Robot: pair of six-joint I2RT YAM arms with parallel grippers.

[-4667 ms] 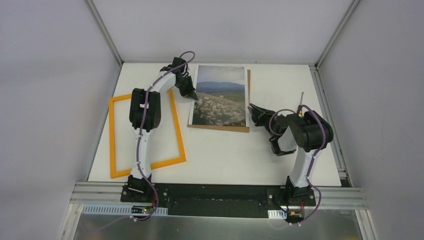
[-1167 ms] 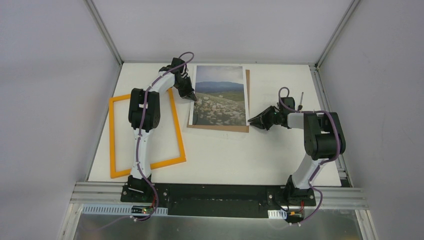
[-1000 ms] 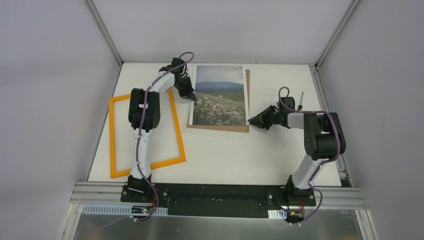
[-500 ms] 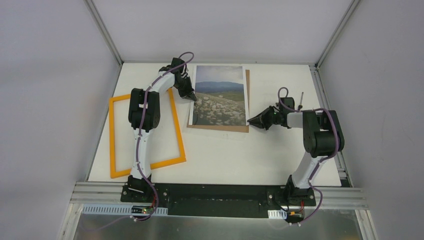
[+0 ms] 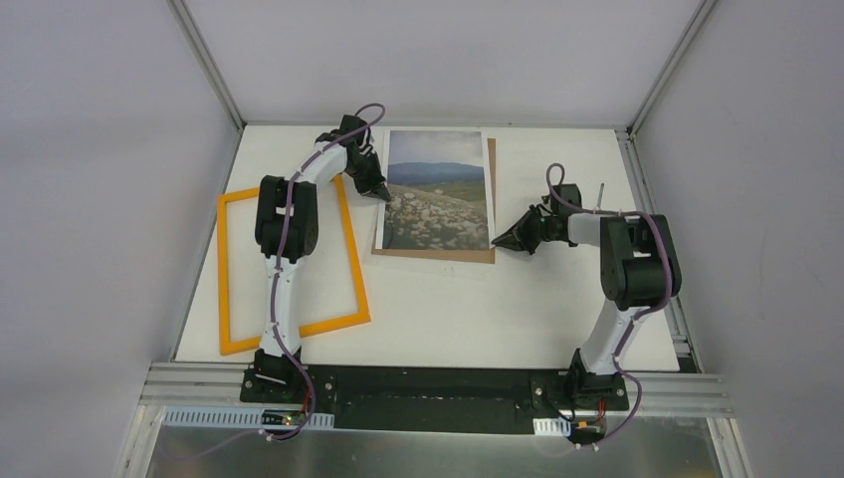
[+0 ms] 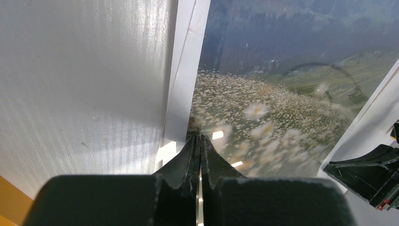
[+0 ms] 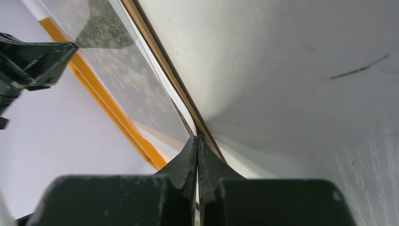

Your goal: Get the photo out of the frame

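The left gripper's fingers are shut on the printed picture, just inside the photo's white border, so they should open before the right gripper pulls the photo away by its opposite edge (image 5: 491, 237).
The photo (image 5: 438, 194) lies face up on the brown backing board (image 5: 438, 256) at the back middle of the table. The orange frame (image 5: 225, 274) lies empty to its left, apart from it. My left gripper (image 5: 383, 192) is shut at the photo (image 6: 282, 108)'s left edge; in the left wrist view the fingertips (image 6: 200, 137) are on the printed picture, just right of the white border. My right gripper (image 5: 498, 244) is shut at the photo's right edge near its lower corner. In the right wrist view its tips (image 7: 196, 137) meet the thin edge of the photo (image 7: 127, 70) just above the board (image 7: 160, 56).
The left arm (image 5: 289, 214) reaches over the frame's front and back sides. The white table ends at a metal rail (image 5: 438, 383) in front, and grey walls stand close on three sides. A thin dark rod (image 5: 600, 194) stands near the right arm.
The right gripper, open and farther back at the photo's right edge 4.7 s ago, has come forward along that edge and shut; in the last second its wrist shifted slightly toward the back. The left gripper has not moved.
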